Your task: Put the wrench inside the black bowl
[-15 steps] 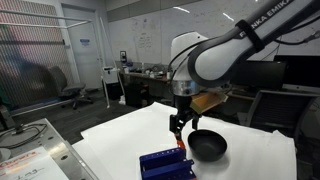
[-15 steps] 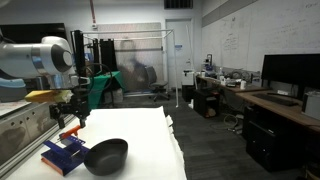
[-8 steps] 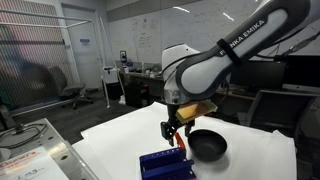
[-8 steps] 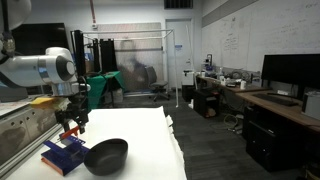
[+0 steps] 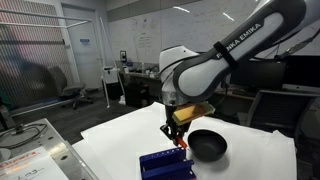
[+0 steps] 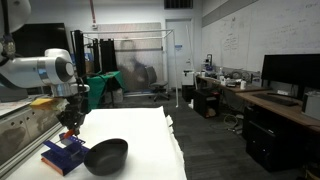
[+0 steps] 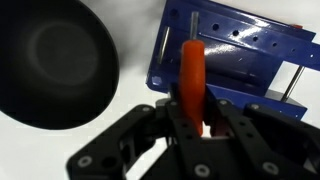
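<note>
The wrench will come to rest inside the black bowl [image 5: 210, 155] [image 7: 96, 38] when my gripper lets it go, with its orange-red handle leaning over the bowl's near rim.
In the wrist view my gripper [image 7: 192, 118] is shut on the wrench [image 7: 192, 75], a slim orange-red stick that stands up from the dark blue slotted rack [image 7: 245, 60]. Its orange handle is pinched between my black fingers [image 7: 232, 125]. The black bowl [image 7: 55, 65] lies just to the left of the rack, empty. In both exterior views the gripper [image 5: 176, 131] [image 6: 70, 128] hangs straight down over the rack [image 5: 165, 163] [image 6: 64, 154], with the bowl [image 5: 208, 146] [image 6: 106, 155] beside it on the white table.
The white table [image 5: 115, 140] ends close to the bowl and rack. A yellowish piece is fixed to the arm. Desks, chairs and monitors [image 6: 288, 72] stand around the room, away from the table.
The gripper has lowered onto the rack and its jaws have closed from wide open onto the wrench. Bowl and rack have not moved.
</note>
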Controlling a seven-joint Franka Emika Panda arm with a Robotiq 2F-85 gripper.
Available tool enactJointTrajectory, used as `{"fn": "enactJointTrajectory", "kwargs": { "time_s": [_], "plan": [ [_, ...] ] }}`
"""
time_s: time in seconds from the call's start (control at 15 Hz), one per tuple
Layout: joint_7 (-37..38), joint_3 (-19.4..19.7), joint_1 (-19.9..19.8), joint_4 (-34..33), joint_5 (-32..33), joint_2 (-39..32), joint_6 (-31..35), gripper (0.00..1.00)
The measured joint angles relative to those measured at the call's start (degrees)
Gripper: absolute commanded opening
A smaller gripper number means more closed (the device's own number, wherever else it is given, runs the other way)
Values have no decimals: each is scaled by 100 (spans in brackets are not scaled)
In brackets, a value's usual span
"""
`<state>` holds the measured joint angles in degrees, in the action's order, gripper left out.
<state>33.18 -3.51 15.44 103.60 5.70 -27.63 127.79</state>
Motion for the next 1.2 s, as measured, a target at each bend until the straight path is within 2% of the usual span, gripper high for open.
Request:
{"fn": "enactJointTrajectory", "kwargs": {
  "time_s": [0.33,0.73,1.0,1.2],
  "plan": [
    [32,8,54,18,48,209,2,9],
    [439,9,190,285,673,1258,-109,12],
    [1113,53,179,416,1740,1805,-956,13],
    [1496,76,81,509,2361,1689,-1628,12]
  ]
}}
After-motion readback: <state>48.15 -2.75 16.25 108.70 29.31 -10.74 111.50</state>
